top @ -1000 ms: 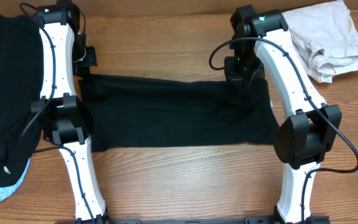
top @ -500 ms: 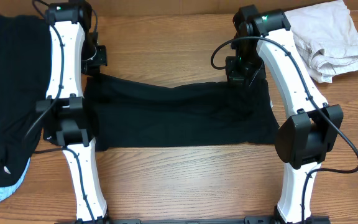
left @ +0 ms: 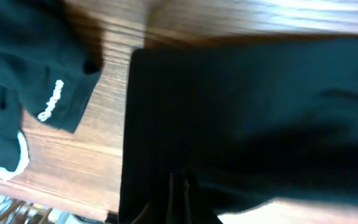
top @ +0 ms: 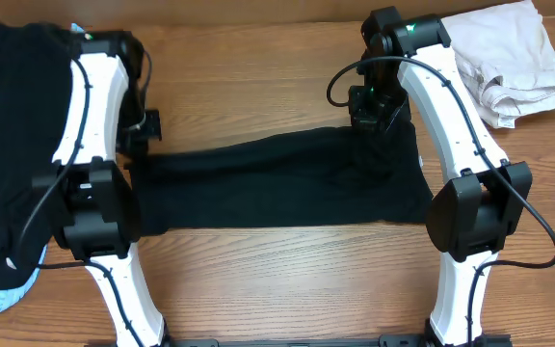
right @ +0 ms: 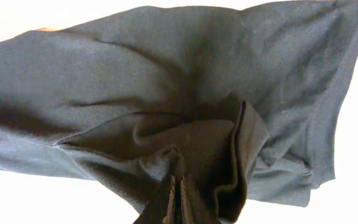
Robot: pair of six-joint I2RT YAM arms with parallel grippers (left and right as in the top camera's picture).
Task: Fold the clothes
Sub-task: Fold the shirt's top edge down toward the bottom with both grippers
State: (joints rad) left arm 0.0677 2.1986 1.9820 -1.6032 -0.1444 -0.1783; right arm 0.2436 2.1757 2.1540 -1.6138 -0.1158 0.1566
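Next, my right gripper lets go of the bunched cloth on the middle of the black T-shirt's end (top: 360,175) nearest the white clothes.
A black T-shirt (top: 277,183) lies spread across the middle of the table, one of the clothes. My left gripper (top: 145,135) is at its far left corner, and in the left wrist view the left gripper (left: 179,185) is shut with black cloth around its tips. At the far right corner my right gripper (top: 369,120) holds the shirt slightly bunched. The right wrist view shows the right gripper (right: 178,183) shut on a fold of the T-shirt (right: 166,93).
A pile of black clothes (top: 8,145) covers the table's left end, with a light-blue one (top: 3,294) under its near edge. One black garment with a white logo (left: 51,99) lies beside the shirt. Crumpled white clothes (top: 509,58) sit at the far right corner.
My left gripper has moved toward the near side with the shirt's far left corner, so the far edge now slopes down to the left. The right arm has stayed put.
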